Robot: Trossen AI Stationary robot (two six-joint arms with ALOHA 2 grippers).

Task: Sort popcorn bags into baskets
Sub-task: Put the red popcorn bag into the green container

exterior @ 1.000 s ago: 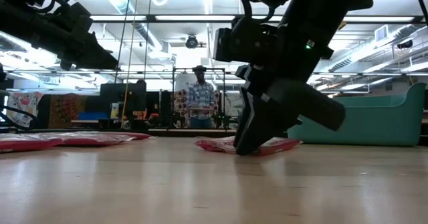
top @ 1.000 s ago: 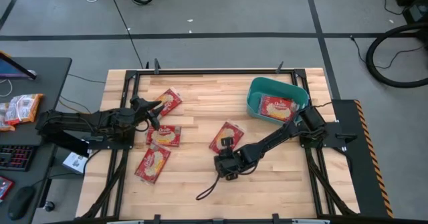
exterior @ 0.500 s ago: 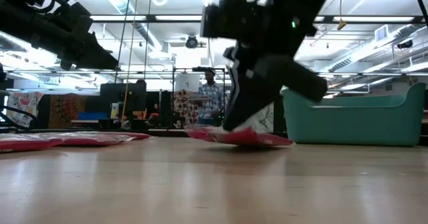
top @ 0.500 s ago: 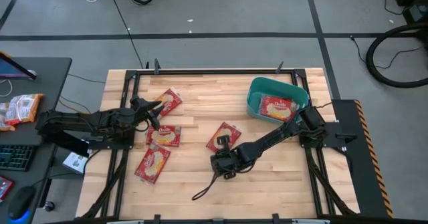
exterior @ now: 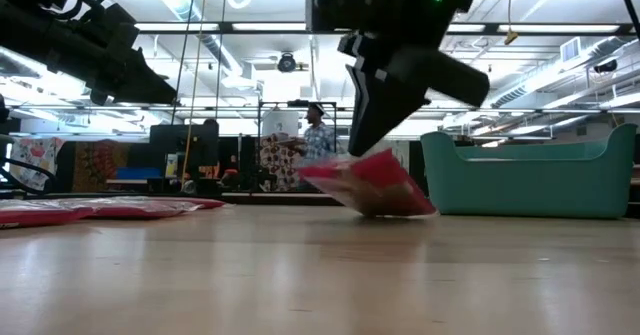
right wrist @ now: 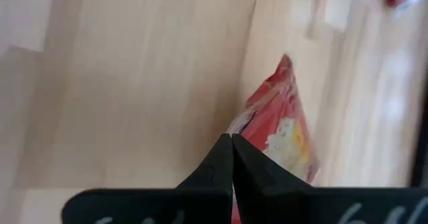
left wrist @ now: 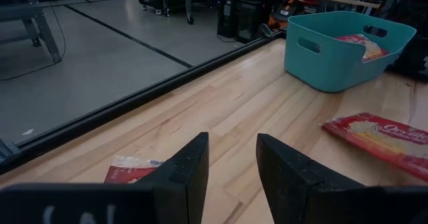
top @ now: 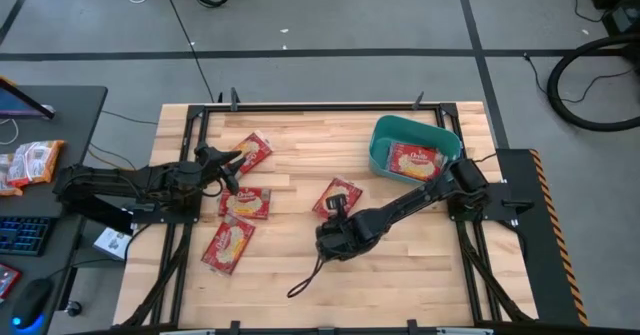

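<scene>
The tilted bag has only an edge pinched in my right gripper's fingers, so I will lay the bag flat and grip its near edge [top: 323,213] before I lift it.
A red popcorn bag [top: 340,195] with a yellow picture hangs tilted at the table's middle, and my right gripper [top: 335,209] is shut on it; the low view shows this bag [exterior: 372,185] under the gripper [exterior: 352,153]. The teal basket [top: 413,145] at the far right holds one bag [top: 416,161]. Three more bags lie flat on the left: [top: 253,152], [top: 246,203], [top: 228,246]. My left gripper [left wrist: 233,164] waits open above the table's left side, among those bags. My right gripper pinches the bag's near edge [right wrist: 249,120] between its two shut fingers. The fingers slant down at it from the table's near side. The bag hangs tilted below them, held end high [exterior: 325,170]. Its low end [exterior: 410,210] rests on the table.
A dark cable [top: 305,280] trails from my right arm toward the near edge. Black rails [top: 320,106] frame the wooden table. Orange-and-white packets [top: 30,162] lie on a side desk at the left. A person [exterior: 318,145] stands in the room beyond.
My right gripper has risen with the bag. The bag lay flat on the table a second ago; its held edge has come up and it now hangs tilted under the fingers.
</scene>
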